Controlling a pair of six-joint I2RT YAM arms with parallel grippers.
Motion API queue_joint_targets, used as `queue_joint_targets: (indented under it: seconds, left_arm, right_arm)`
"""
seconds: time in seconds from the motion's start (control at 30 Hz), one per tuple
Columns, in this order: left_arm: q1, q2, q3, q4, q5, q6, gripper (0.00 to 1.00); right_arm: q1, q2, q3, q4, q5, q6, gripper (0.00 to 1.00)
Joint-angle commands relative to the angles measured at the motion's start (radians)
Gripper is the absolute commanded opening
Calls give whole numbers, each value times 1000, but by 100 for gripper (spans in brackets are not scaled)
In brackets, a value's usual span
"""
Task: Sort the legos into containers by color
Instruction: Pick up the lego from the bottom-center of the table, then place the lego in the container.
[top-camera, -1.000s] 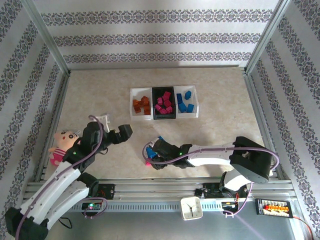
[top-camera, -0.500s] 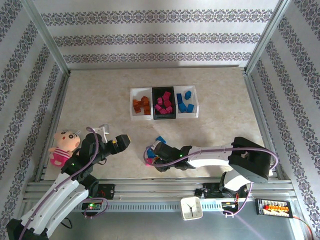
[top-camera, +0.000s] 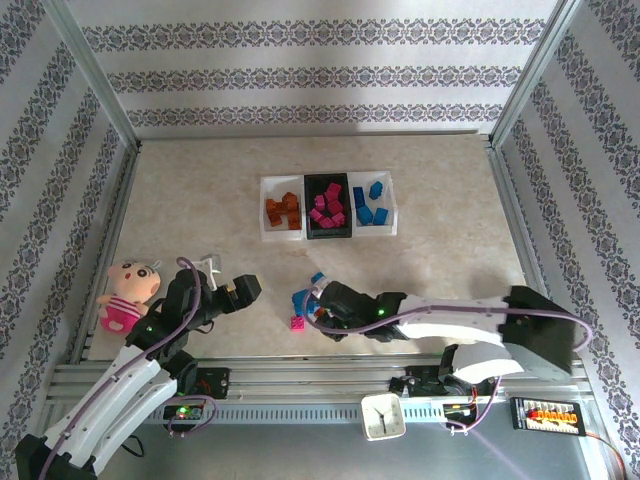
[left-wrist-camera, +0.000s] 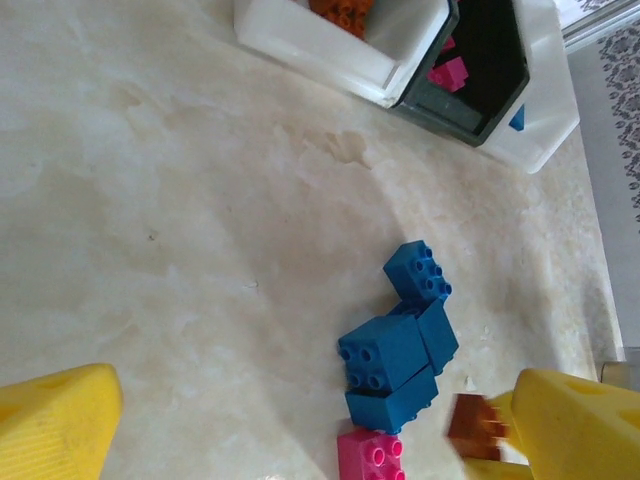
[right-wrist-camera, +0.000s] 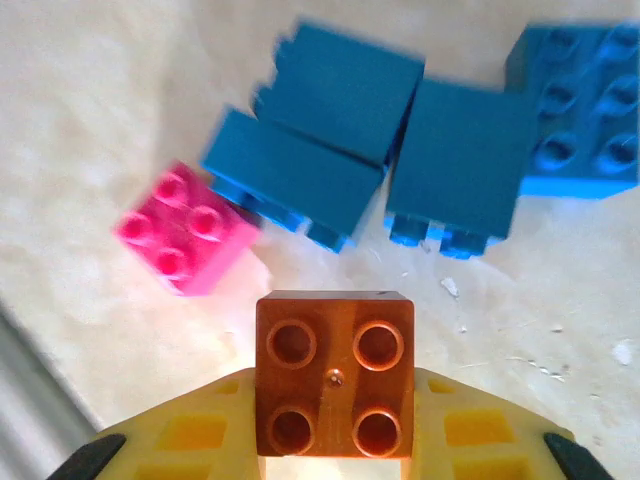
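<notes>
Next, my right gripper releases the orange-brown lego on top of the orange legos in the white bin (top-camera: 280, 210).
My right gripper (right-wrist-camera: 334, 410) is shut on an orange-brown lego (right-wrist-camera: 334, 372), held just above the table with its studded top toward the camera. Ahead of it lie four blue legos (right-wrist-camera: 335, 130) and a pink one (right-wrist-camera: 187, 228). From above, the right gripper (top-camera: 322, 306) sits beside this cluster (top-camera: 303, 298). The left gripper (top-camera: 238, 284) hangs open to the left; its view shows the same blue legos (left-wrist-camera: 395, 365) between its yellow fingers (left-wrist-camera: 55, 420). The containers hold orange legos in the left white bin (top-camera: 264, 212), pink in the black bin (top-camera: 327, 236) and blue in the right white bin (top-camera: 392, 206).
A pink plush doll (top-camera: 125, 290) lies at the left edge next to the left arm. A small white clock (top-camera: 382, 415) stands on the near rail. Metal frame rails and patterned walls close in the table on all sides.
The right gripper has shut on the orange-brown lego, and its arm has stretched out flatter to the right. The left gripper has drawn back toward the near left, staying open.
</notes>
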Motion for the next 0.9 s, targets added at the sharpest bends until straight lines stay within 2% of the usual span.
queue_joint_targets:
  seconds: [0.0, 0.07, 0.17, 0.33, 0.5, 0.7, 0.77, 0.87]
  left_arm:
    - [-11, -2, -33, 7, 24, -13, 100]
    - [-12, -4, -51, 21, 34, -25, 100]
    - [-12, -9, -68, 31, 44, -42, 100]
    - [-11, -26, -74, 27, 55, -61, 100]
    - [-11, -56, -80, 16, 57, -79, 100]
    - [-13, -84, -79, -3, 64, -89, 100]
    - [-12, -83, -76, -7, 71, -82, 100]
    - [-15, -78, -77, -8, 85, -70, 100]
  right_arm:
    - [-32, -101, 56, -63, -21, -32, 18]
    - [-82, -109, 116, -63, -54, -55, 18]
    - [-158, -35, 239, -30, -95, -89, 18]
    - [-255, 267, 549, -22, -116, -102, 18]
    - [-331, 598, 892, -101, -84, -54, 20]
    - [-385, 861, 1201, -225, -11, 21, 24]
    - [-394, 918, 1273, -262, 10, 47, 29]
    - [-401, 971, 1341, -282, -5, 62, 51]
